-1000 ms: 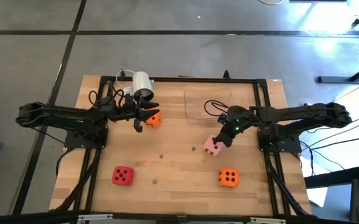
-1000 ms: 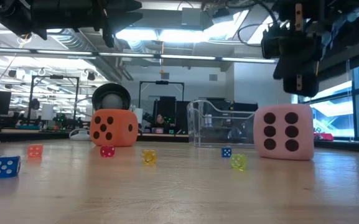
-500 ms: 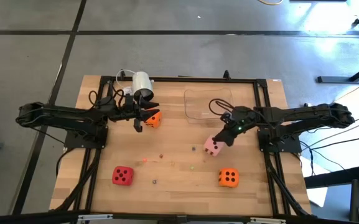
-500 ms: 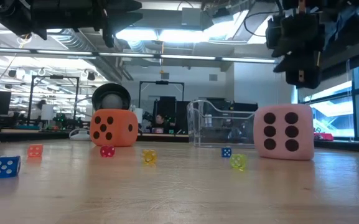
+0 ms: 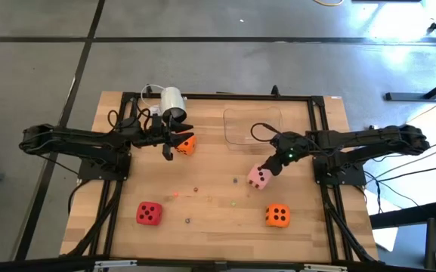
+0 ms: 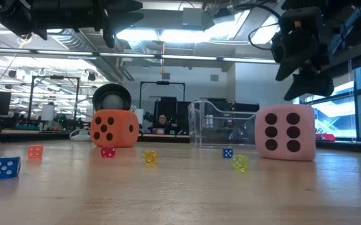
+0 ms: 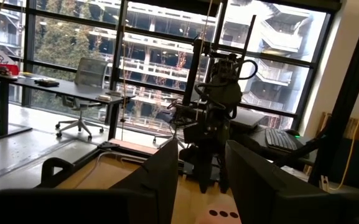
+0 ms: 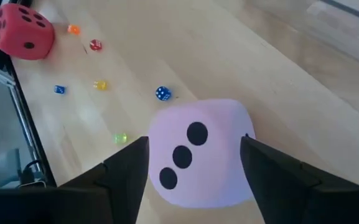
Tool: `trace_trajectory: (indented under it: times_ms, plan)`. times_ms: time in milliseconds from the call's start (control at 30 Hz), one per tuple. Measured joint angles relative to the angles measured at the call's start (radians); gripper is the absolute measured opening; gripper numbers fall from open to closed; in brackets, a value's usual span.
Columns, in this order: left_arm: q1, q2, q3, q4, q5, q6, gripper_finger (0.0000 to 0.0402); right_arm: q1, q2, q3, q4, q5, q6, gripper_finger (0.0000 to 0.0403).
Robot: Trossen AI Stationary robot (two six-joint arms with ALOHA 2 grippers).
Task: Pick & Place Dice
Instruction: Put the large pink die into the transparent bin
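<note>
The pink die is wider than my open right fingers' gap, so I will come down and pinch its top edge point(image 8: 224, 146).
The pale pink die point(image 5: 259, 178) rests on the table right of centre, its three-pip face up in the right wrist view point(image 8: 198, 152). My right gripper point(image 5: 273, 164) hangs open just above it, clear of it in the low view point(image 6: 305, 78), one finger toward each side. One orange die point(image 5: 185, 143) sits at the far left. My left gripper point(image 5: 167, 147) is raised beside it, open and level, with nothing between its fingers point(image 7: 201, 149). The red die point(image 5: 149, 213) and a second orange die point(image 5: 277, 216) lie near the front edge.
A clear plastic container point(image 5: 252, 125) stands at the far middle, beyond the pink die. A white cylindrical camera point(image 5: 172, 100) sits at the far left. Several tiny coloured dice point(image 6: 150, 157) are scattered over the table's middle. A black frame point(image 5: 320, 136) borders the tabletop.
My right gripper has opened above the pink die and tipped a little; the die has stayed where it was on the table.
</note>
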Motion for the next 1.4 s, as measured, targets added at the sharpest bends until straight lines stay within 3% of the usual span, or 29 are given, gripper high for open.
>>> trace_trajectory:
  times_ms: [233, 933, 1400]
  plan:
    - [0.000, 0.000, 0.000, 0.000, 0.000, 0.000, 0.0127, 0.001, 0.085, 0.000, 0.034, -0.007, -0.025, 0.0242]
    - [0.000, 0.000, 0.000, 0.000, 0.008, -0.017, 0.0127, 0.027, 0.297, 0.004, 0.181, -0.174, -0.086, 0.0237]
    - [0.000, 0.000, 0.000, 0.000, 0.008, -0.025, 0.0127, 0.097, 0.320, 0.001, 0.237, -0.138, -0.116, 0.0088]
